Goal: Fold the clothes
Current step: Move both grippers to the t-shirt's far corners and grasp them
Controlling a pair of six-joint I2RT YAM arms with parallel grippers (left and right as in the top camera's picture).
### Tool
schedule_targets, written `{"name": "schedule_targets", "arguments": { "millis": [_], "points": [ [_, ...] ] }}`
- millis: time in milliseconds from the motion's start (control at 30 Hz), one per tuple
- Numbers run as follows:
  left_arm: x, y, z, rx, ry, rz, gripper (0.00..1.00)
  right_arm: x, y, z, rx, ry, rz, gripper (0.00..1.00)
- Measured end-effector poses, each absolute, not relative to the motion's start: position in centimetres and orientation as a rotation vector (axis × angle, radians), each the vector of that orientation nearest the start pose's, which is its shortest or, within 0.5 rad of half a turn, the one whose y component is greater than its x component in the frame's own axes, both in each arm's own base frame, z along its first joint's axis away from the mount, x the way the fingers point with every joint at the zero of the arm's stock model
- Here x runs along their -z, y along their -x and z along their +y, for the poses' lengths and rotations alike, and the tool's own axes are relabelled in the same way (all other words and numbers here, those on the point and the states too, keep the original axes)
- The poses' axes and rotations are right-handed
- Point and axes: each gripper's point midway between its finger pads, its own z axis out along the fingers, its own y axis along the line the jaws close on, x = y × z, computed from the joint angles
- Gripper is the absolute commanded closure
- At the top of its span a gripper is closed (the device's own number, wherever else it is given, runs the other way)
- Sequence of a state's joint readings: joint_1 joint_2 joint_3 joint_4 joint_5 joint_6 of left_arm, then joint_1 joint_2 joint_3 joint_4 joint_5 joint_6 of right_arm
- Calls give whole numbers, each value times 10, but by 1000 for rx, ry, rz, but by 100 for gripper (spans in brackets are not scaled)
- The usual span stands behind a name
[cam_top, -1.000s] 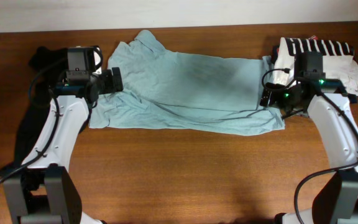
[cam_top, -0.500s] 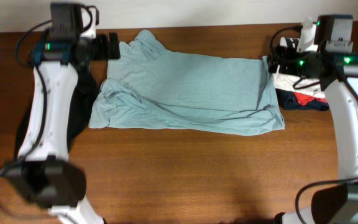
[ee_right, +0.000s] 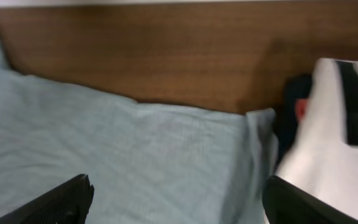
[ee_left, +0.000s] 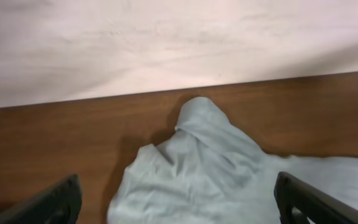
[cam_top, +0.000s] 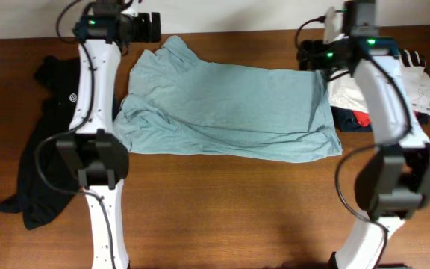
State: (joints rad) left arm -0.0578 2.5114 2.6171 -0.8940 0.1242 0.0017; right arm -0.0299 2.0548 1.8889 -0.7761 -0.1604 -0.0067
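Note:
I close my left gripper next on the shirt's far corner (cam_top: 172, 47) (ee_left: 193, 130), the bunched one on the side of the black top.
The pale grey-teal shirt (cam_top: 226, 112) lies spread across the table's middle, rumpled at its left side. It also shows in the left wrist view (ee_left: 210, 168) and the right wrist view (ee_right: 117, 155). The black top (cam_top: 47, 142) with a small white round logo lies at the left edge. My left gripper (cam_top: 149, 27) is open and empty, raised over the shirt's far left corner; its fingertips (ee_left: 179, 202) straddle the cloth. My right gripper (cam_top: 308, 55) is open and empty, raised over the shirt's far right corner; its fingertips (ee_right: 176, 199) show at the bottom of the view.
A white shirt with black block letters (cam_top: 416, 78) lies at the far right on red and navy garments (cam_top: 357, 119). It also shows in the right wrist view (ee_right: 340, 124). A pale wall (ee_left: 166, 43) runs behind the table's far edge.
Both arms have risen and swung toward the far edge, from the shirt's left and right sides to its far corners. Both grippers stay open. The shirt has not moved.

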Motion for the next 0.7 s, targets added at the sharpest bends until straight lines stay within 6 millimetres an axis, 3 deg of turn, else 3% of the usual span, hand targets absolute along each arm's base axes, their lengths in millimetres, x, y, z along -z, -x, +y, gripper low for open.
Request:
{"name": "schedule_targets", "arguments": {
  "millis": [133,233,500,633,700],
  "points": [
    [-138,-656,-65,176,-143,2373,5,-136,-553,10,-162,23,2527,9],
    [-113,-669,-70,162,-148,2361,6,-126,-556,5,-132,12,2539,8],
    [-51,-679,-99,145,-191,2381,7,-121,-550,0,-87,13,2570,7],
    [-17,-674,-99,105,-194,2434,11,-120,-549,-3,-59,17,2574,7],
    [-14,-674,-95,83,-195,2442,16,-120,-549,-5,-45,18,2574,7]
  ]
}}
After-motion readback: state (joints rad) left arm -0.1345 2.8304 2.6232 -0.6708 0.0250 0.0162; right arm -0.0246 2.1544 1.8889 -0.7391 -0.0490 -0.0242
